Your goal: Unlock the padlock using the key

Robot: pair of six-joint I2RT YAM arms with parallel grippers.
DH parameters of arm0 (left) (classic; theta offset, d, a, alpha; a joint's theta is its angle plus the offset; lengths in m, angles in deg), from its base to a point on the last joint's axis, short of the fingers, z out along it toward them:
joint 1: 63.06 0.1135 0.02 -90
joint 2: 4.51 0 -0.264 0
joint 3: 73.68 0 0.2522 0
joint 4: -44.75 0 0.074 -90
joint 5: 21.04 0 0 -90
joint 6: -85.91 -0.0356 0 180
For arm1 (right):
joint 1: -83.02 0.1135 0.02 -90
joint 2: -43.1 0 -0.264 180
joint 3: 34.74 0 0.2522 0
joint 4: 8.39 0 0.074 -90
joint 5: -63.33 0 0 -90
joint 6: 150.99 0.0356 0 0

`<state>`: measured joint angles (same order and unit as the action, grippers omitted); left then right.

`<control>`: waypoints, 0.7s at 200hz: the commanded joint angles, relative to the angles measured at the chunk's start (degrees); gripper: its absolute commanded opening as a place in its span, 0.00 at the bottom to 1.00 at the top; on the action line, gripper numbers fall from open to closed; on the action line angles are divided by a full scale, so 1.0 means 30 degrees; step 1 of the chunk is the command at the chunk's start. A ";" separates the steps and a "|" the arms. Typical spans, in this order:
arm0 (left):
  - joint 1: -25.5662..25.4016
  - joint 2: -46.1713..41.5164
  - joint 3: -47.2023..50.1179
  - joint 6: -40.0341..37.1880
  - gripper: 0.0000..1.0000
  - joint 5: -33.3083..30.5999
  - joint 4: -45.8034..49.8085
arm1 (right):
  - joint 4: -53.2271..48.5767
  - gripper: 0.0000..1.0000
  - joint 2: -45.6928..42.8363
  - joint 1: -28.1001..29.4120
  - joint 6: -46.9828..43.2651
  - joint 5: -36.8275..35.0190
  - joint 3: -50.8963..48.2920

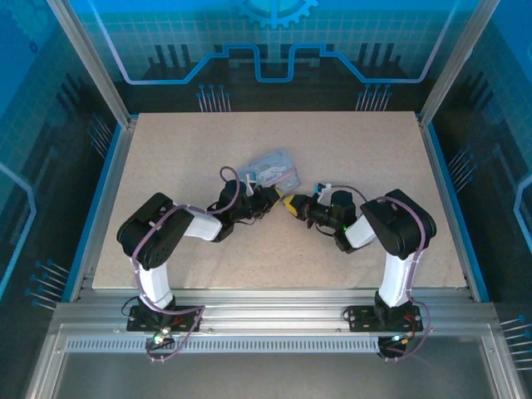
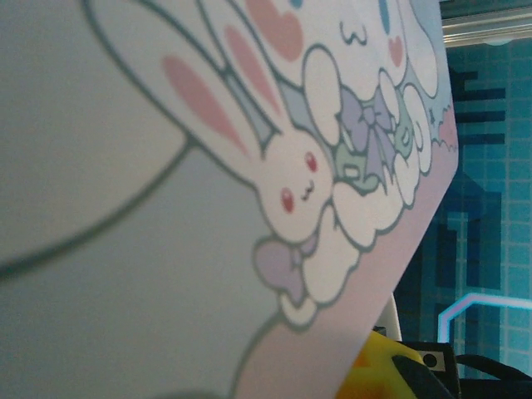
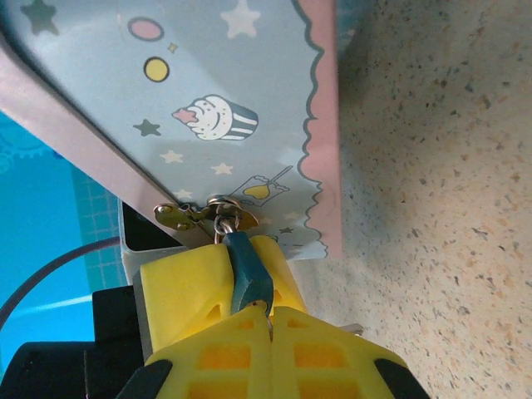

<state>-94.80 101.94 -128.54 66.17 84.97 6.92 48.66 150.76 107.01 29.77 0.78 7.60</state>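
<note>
The tin tilts up with the padlock, so the robot's right gripper will open, back away and take the key (image 3: pixel 269 325) from a different angle before turning it.
The padlock (image 3: pixel 248 274) is a small teal-blue block whose shackle hangs through the brass clasp (image 3: pixel 208 212) of a pastel cartoon tin (image 1: pixel 270 169). My left gripper (image 1: pixel 268 199) is shut on the padlock, with a yellow finger (image 3: pixel 184 283) on each side of its body. The right gripper (image 3: pixel 268 322) comes from below, shut on the key (image 3: pixel 266 309). The key is a thin metal sliver whose tip sits at the bottom of the padlock. In the top view the two grippers meet tip to tip just below the tin. In the left wrist view the tin's cartoon face (image 2: pixel 249 166) is pressed up close.
The tin (image 3: pixel 233 100) is tilted up off the speckled tabletop (image 3: pixel 432 208). Bare table lies all around the arms (image 1: pixel 332 141). Metal posts and blue panels fence the table's edges (image 1: pixel 449 174).
</note>
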 commanded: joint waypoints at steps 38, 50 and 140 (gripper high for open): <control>-0.1369 -0.0123 -0.0662 -0.0225 0.00 0.4570 -0.0619 | 0.0133 0.00 -0.0484 0.0442 0.0501 -0.1263 0.0933; -0.1399 -0.0123 -0.0636 -0.0210 0.00 0.4580 -0.0658 | 0.1440 0.00 0.0121 0.0499 0.1821 -0.1252 0.0983; -0.1372 -0.0291 -0.0698 -0.0361 0.00 0.4317 -0.0055 | -0.1855 0.04 -0.1811 0.0096 0.0152 -0.0504 0.0777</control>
<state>-94.76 102.05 -129.31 66.08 85.39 7.62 45.11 148.27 107.31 33.90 -0.65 7.64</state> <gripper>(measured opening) 0.105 0.057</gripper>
